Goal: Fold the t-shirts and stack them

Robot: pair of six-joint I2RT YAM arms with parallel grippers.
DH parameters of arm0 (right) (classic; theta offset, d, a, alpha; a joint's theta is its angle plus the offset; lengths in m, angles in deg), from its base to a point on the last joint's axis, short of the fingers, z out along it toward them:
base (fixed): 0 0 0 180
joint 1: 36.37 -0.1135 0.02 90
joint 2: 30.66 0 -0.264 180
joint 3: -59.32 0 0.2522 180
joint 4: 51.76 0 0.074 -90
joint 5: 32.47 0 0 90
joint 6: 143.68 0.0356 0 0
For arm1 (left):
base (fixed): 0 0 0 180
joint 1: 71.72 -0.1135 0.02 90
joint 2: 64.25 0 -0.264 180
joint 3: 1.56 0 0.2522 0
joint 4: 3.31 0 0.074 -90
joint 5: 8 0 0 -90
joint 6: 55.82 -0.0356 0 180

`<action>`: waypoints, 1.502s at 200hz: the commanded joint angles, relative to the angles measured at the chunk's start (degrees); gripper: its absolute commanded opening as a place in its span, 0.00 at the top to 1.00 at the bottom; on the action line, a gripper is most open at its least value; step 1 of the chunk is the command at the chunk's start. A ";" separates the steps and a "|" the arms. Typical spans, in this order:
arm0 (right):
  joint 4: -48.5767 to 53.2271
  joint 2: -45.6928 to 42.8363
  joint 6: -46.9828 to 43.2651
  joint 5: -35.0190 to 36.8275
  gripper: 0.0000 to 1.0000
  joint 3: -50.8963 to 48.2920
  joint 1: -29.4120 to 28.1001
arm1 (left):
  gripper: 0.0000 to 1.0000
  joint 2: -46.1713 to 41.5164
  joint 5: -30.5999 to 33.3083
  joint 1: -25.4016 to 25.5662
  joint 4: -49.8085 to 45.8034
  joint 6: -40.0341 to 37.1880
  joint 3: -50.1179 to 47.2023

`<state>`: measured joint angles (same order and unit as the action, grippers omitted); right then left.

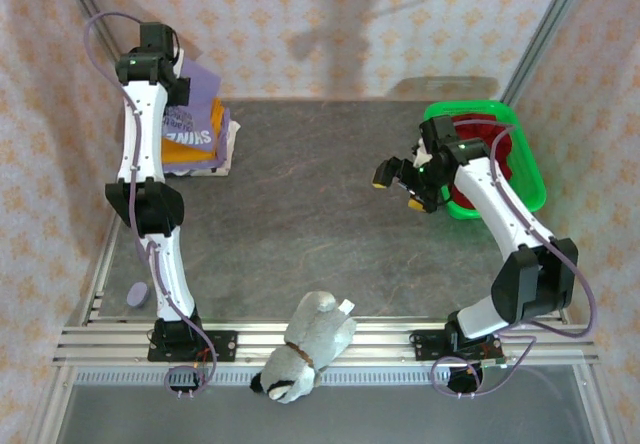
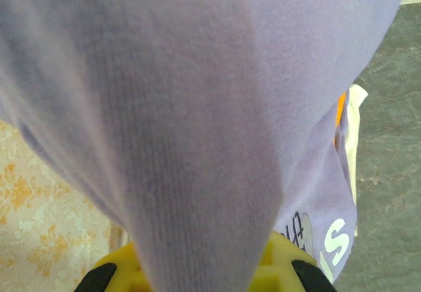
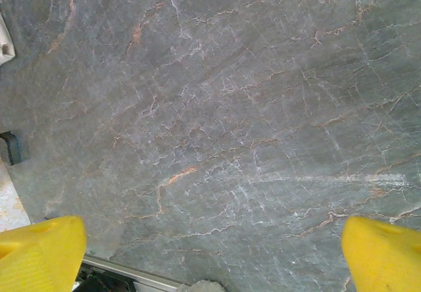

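Note:
Next, the left gripper drops the fold of purple t-shirt on top of the orange t-shirt on the stack (image 1: 182, 125). The purple fold now drapes from its fingers.
A lavender-purple t-shirt (image 1: 192, 116) with white lettering lies on a stack at the table's far left, over an orange t-shirt (image 1: 190, 146). My left gripper (image 1: 158, 64) is above that stack, shut on a fold of the purple t-shirt (image 2: 197, 121), which drapes from between the yellow fingers (image 2: 286, 266). A dark red t-shirt (image 1: 490, 144) lies in the green basket (image 1: 530, 189) at the right. My right gripper (image 1: 400, 179) hangs open over bare table left of the basket, its yellow fingertips (image 3: 39, 252) wide apart with nothing between them.
A grey-and-white plush toy (image 1: 305, 349) lies on the front rail between the arm bases. A small purple object (image 1: 138, 292) sits at the left edge. White cloth (image 1: 232, 136) peeks out beside the stack. Patterned walls enclose the grey marble table (image 1: 310, 214).

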<state>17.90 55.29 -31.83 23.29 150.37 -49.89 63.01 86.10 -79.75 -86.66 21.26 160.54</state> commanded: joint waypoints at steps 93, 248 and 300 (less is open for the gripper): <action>1.81 2.41 0.09 -0.21 0.01 4.11 -0.55 | 1.00 -0.11 0.55 -1.77 10.53 -4.32 -7.20; 6.98 3.52 0.55 -0.39 0.01 8.49 -1.35 | 1.00 5.01 8.99 -4.62 21.83 -5.20 -19.32; 8.54 3.98 0.92 0.66 0.01 10.48 -2.47 | 0.63 6.11 8.91 -6.91 24.34 -4.49 -21.03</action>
<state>24.15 59.20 -31.59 22.68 158.40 -51.68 68.24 93.23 -85.31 -65.17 16.47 139.36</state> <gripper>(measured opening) 0.993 0.231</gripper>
